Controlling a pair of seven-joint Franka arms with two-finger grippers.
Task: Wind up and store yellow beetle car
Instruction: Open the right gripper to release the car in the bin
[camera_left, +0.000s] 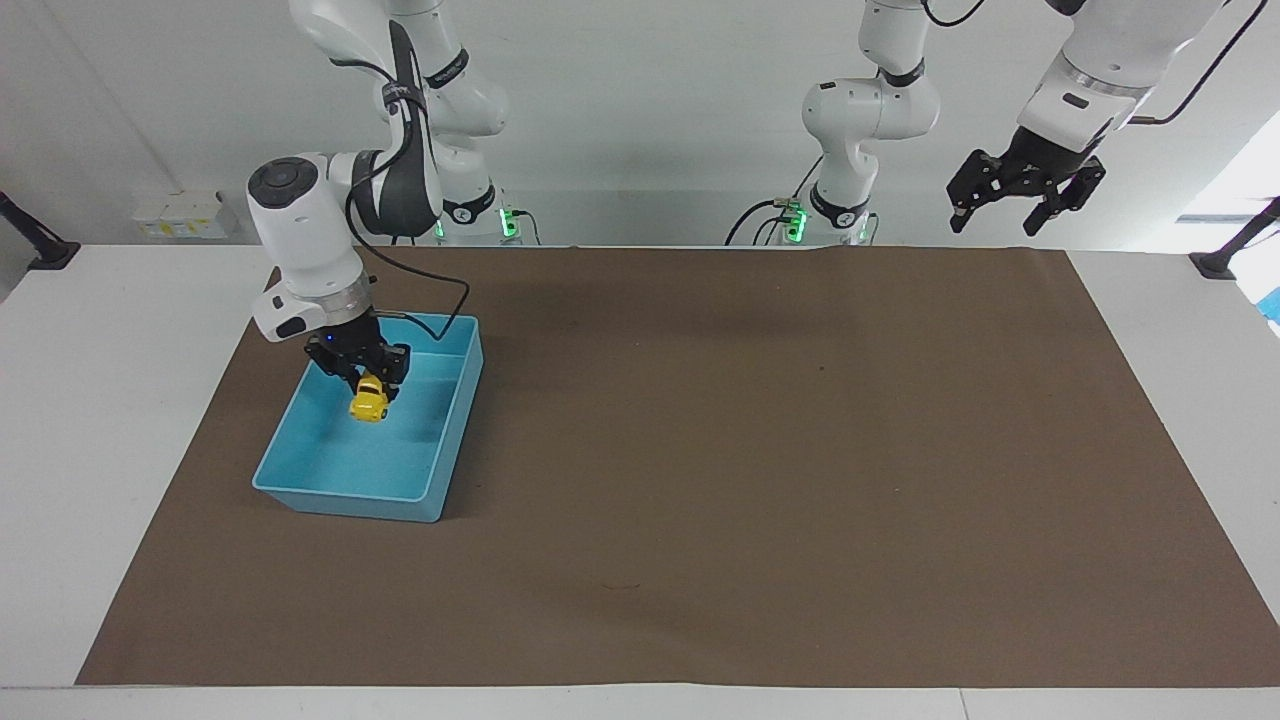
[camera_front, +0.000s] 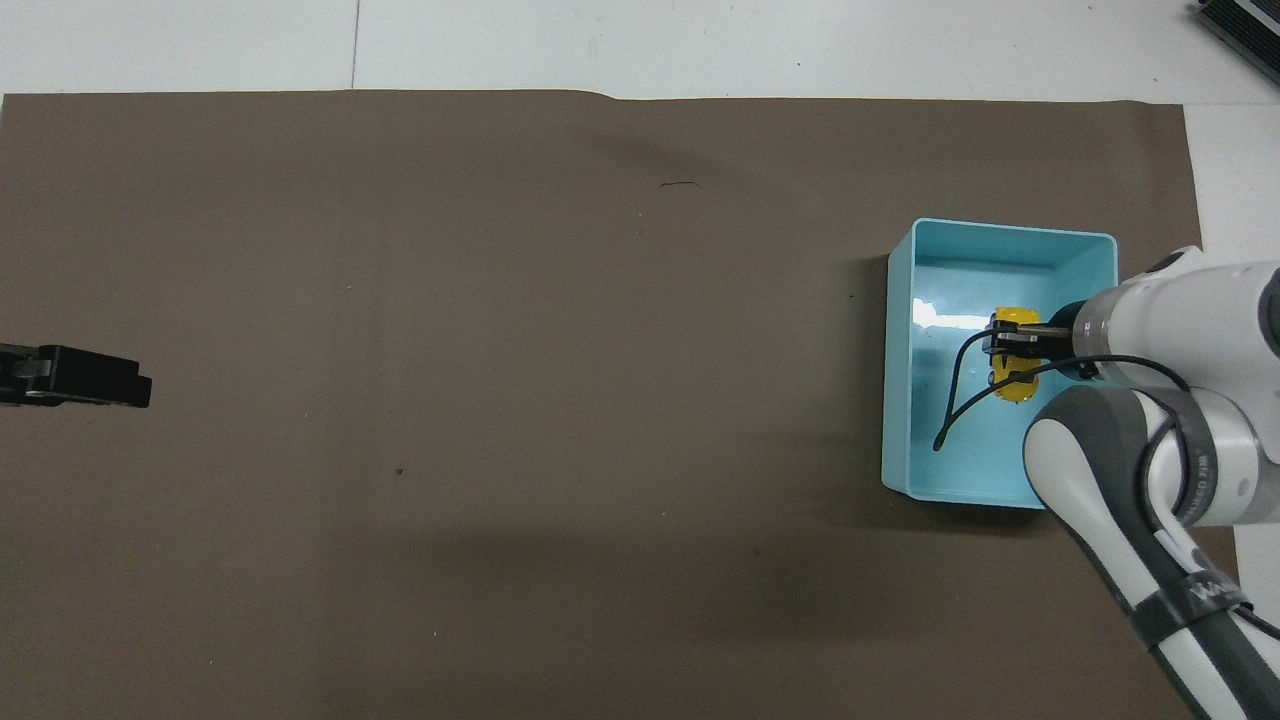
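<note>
Next, my right gripper lets go of the yellow beetle car on the bottom of the blue bin, close to the bin's middle (camera_front: 976, 384).
The yellow beetle car (camera_left: 369, 402) (camera_front: 1014, 358) is held roughly level inside the blue bin (camera_left: 300, 492) (camera_front: 900, 400), just above the bin's floor. My right gripper (camera_left: 370, 392) (camera_front: 1012, 352) is shut on the car from above, its wrist tilted over the bin's middle. My left gripper (camera_left: 1022, 205) waits raised high over the left arm's end of the table, its fingers spread open and holding nothing; only its tip (camera_front: 75, 376) shows in the overhead view.
The blue bin stands on a brown mat (camera_left: 760, 450) toward the right arm's end of the table. A black cable (camera_front: 962, 400) loops from the right wrist over the bin. White tabletop (camera_left: 110, 400) borders the mat.
</note>
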